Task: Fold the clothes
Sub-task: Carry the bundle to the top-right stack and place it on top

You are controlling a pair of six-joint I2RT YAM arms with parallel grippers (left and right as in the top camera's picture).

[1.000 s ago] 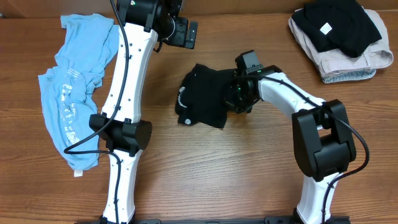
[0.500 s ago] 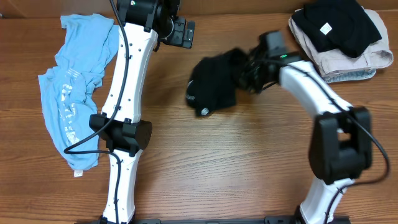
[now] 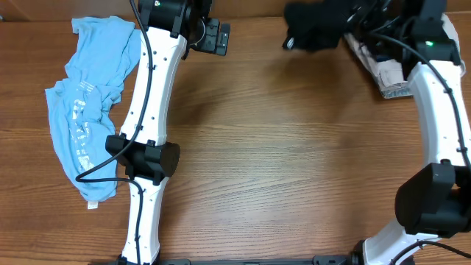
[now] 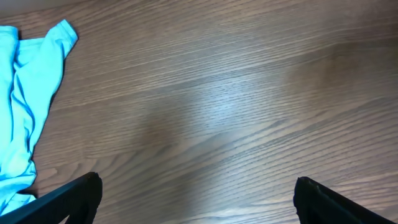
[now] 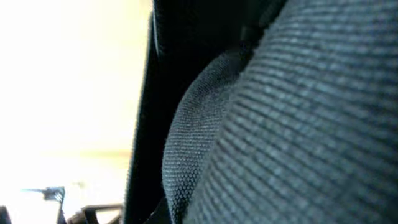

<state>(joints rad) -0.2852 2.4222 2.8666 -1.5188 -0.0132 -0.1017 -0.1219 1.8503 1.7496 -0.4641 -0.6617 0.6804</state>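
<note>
My right gripper has the folded black garment, now hanging beside the clothes stack, to put down. It will let go of it on top of the stack of folded clothes (image 3: 411, 34).
A folded black garment (image 3: 316, 29) hangs in the air at the back right, held by my right gripper (image 3: 360, 22), which is shut on it. Its dark knit fabric (image 5: 298, 124) fills the right wrist view. It is just left of the stack of folded clothes (image 3: 394, 77), which is mostly hidden under my right arm. A crumpled light blue shirt (image 3: 85, 110) lies at the far left of the table; its edge shows in the left wrist view (image 4: 28, 93). My left gripper (image 3: 217, 38) is open and empty above bare wood at the back centre (image 4: 198, 196).
The wooden table (image 3: 280, 162) runs across the whole view. My left arm's white links (image 3: 147, 125) stand over the left-centre, beside the blue shirt. My right arm (image 3: 441, 118) runs along the right edge.
My right gripper has lifted the black garment off the table centre and carried it up and to the back right, toward the folded stack. The left arm has stayed put.
</note>
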